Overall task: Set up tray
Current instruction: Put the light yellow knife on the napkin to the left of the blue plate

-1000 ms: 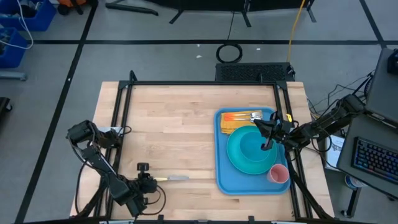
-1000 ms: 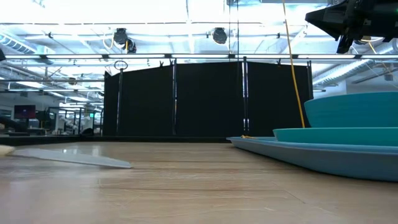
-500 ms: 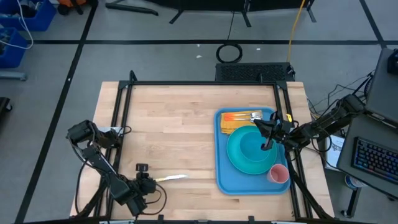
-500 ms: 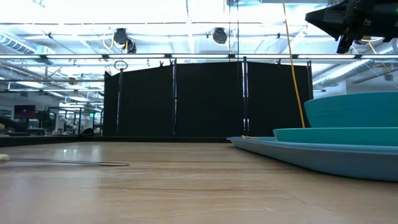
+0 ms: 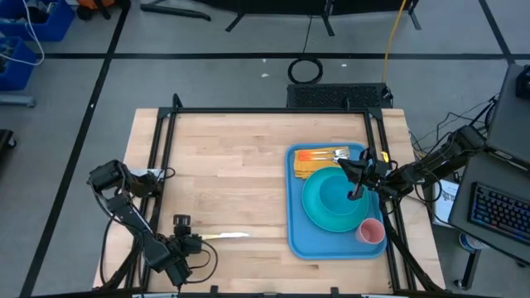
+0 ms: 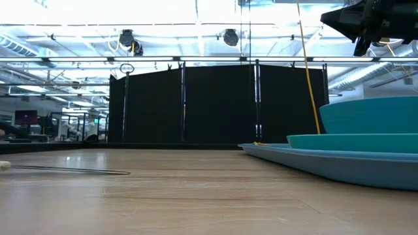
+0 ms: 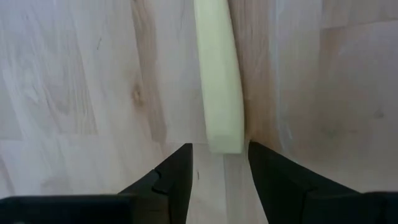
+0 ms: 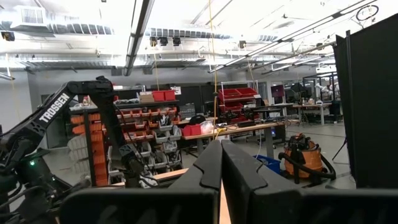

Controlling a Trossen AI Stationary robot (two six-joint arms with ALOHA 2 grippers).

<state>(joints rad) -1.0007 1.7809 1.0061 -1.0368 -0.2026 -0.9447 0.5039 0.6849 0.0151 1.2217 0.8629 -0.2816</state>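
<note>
The left gripper's fingers reach only the very end of the knife's handle (image 7: 222, 115), and next the left gripper will close them there and lift the knife off the table.
A knife (image 5: 225, 237) with a pale handle lies flat on the wood table near its front left; in the low view it shows as a thin line (image 6: 72, 171). My left gripper (image 7: 219, 163) points down at it, open, its fingers standing on either side of the handle's end (image 7: 224, 140) without touching it. The blue tray (image 5: 296, 242) sits at the table's right with a turquoise plate (image 5: 331, 203), a pink cup (image 5: 371, 231) and a yellow napkin (image 5: 315, 157) on it. My right gripper (image 5: 344, 165) hangs shut above the tray.
A fork lies on the napkin at the tray's far end. A black frame rail runs along the table's left and far sides. Bare wood stretches between the knife and the tray. A keyboard stands off the table's right.
The knife's blade, tilted with its face showing a second ago, has dropped flat onto the table. My left gripper has tipped and drawn back a little along the handle toward the table's left edge. My right arm has kept still.
</note>
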